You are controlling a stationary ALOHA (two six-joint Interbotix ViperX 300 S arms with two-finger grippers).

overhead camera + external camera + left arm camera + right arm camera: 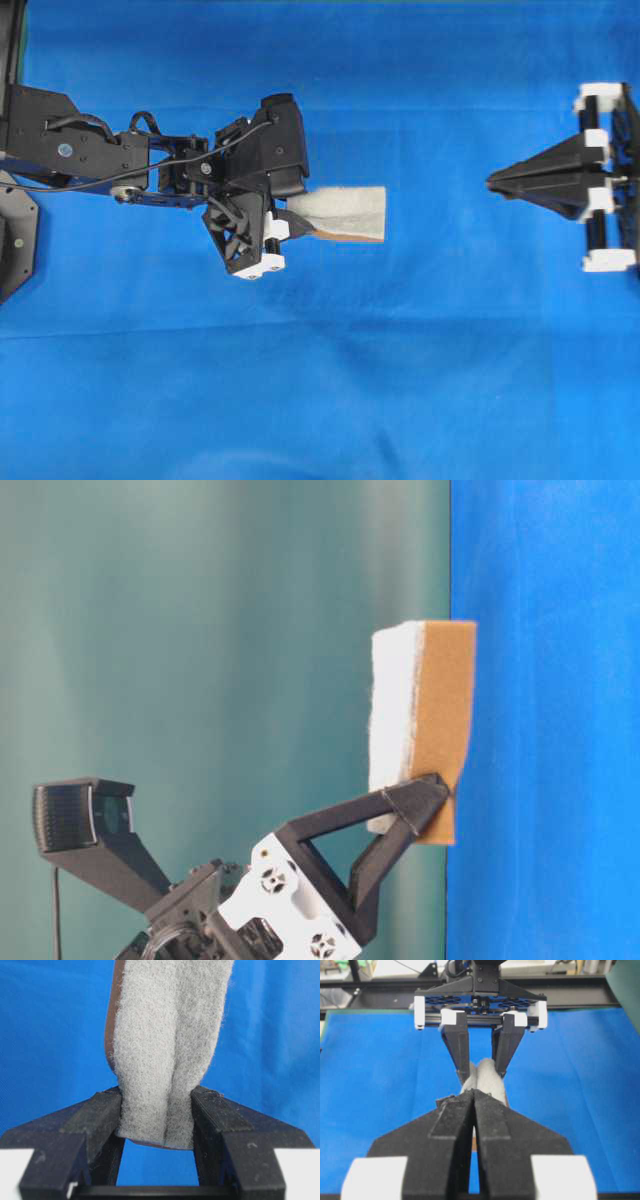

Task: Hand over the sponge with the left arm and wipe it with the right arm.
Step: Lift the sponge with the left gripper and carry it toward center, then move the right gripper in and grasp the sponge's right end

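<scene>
My right gripper is to grab the sponge next by its loose end (368, 214) (479, 1087), across from the end my left gripper squeezes.
The sponge (345, 212) has a grey-white scouring face over an orange-brown layer. It is held off the blue cloth. My left gripper (300, 222) is shut on its near end, and the sponge sticks out toward the right. In the left wrist view the gripper (156, 1105) squeezes the sponge (170, 1035) from both sides and creases it. The table-level view shows one finger (415, 800) pressed on the sponge (420, 720). My right gripper (493, 180) is shut and empty, pointing at the sponge with a clear gap between them. The right wrist view shows its shut tips (474, 1094) in front of the sponge (487, 1080).
A blue cloth (400, 380) covers the table. The left arm's links and camera (270, 140) stretch in from the left edge. A black frame rail (580, 995) runs along the table's far side behind the left arm.
</scene>
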